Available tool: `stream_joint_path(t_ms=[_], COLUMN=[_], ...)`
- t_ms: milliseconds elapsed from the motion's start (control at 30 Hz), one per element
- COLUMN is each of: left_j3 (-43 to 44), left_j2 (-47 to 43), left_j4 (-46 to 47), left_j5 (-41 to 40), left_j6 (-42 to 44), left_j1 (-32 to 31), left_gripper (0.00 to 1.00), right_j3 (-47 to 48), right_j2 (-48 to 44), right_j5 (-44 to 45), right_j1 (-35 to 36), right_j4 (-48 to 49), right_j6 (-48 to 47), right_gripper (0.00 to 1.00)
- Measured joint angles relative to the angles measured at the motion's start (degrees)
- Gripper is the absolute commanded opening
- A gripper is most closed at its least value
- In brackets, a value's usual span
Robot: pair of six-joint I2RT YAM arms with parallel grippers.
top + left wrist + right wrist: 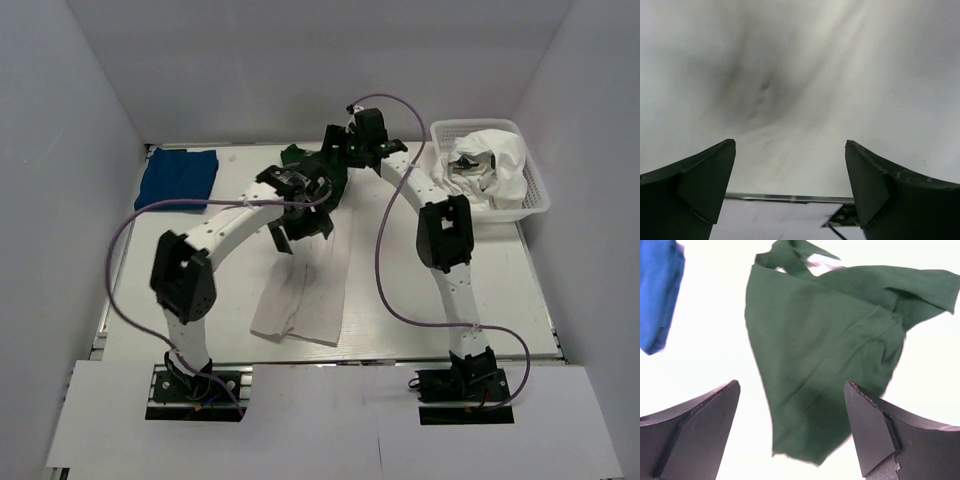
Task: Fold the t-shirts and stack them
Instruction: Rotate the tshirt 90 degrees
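Observation:
The white tee's near corner (255,330), the one on the same side as the folded royal-blue tee, will be gripped by my left gripper.
The white tee (300,300) lies lengthwise on the table's middle, with a dark green sleeve (293,155) at its far end. Its print does not show. The royal-blue tee (178,178) lies folded at the far left. My left gripper (300,232) hovers open and empty over the white tee's middle. In the left wrist view (790,143) white cloth (800,75) fills most of the frame, with the table's metal edge near the bottom. My right gripper (335,175) is open and empty above the green sleeve (815,340), which lies between its fingers in the right wrist view (790,383). The blue tee (657,290) shows at upper left.
A white plastic basket (535,190) at the far right holds crumpled white clothing (495,160). White walls close in the table at the back and on both sides. The table's near metal edge (790,198) shows under the left gripper.

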Motion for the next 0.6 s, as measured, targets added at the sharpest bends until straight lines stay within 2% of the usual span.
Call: stream_joint_path(t_ms=[167,267,400,500,600], left_j3=[-11.0,-13.8,-14.9,-18.8,-22.0], left_j2=[-17.7,-24.8,-25.8,-23.4,-20.2], left_j4=[-2.7,-4.6,-6.1,-5.0,-4.7], left_j5=[-16.4,-22.8,-25.1,-23.5,-21.6], left_j6=[1.3,1.2,1.4,2.2,2.8], left_j1=[1.1,2.1,3.6,5.1,6.8], left_gripper=[1.00,1.00,1.00,1.00,1.00], right_j3=[-9.3,-16.0,-28.5,-34.9,-37.3], right_j2=[-14.5,-22.1,-28.7,-27.9,-24.6], right_j5=[6.9,9.9,12.5,12.6,12.7], right_j1=[3.5,6.7,10.9,13.6,14.9], right_j4=[-4.1,-6.1,-8.6,-10.7,-13.3], right_j6=[-1.4,-1.4,-0.9,-0.7,-0.4], right_gripper=[0.90,0.90,0.90,0.90,0.90])
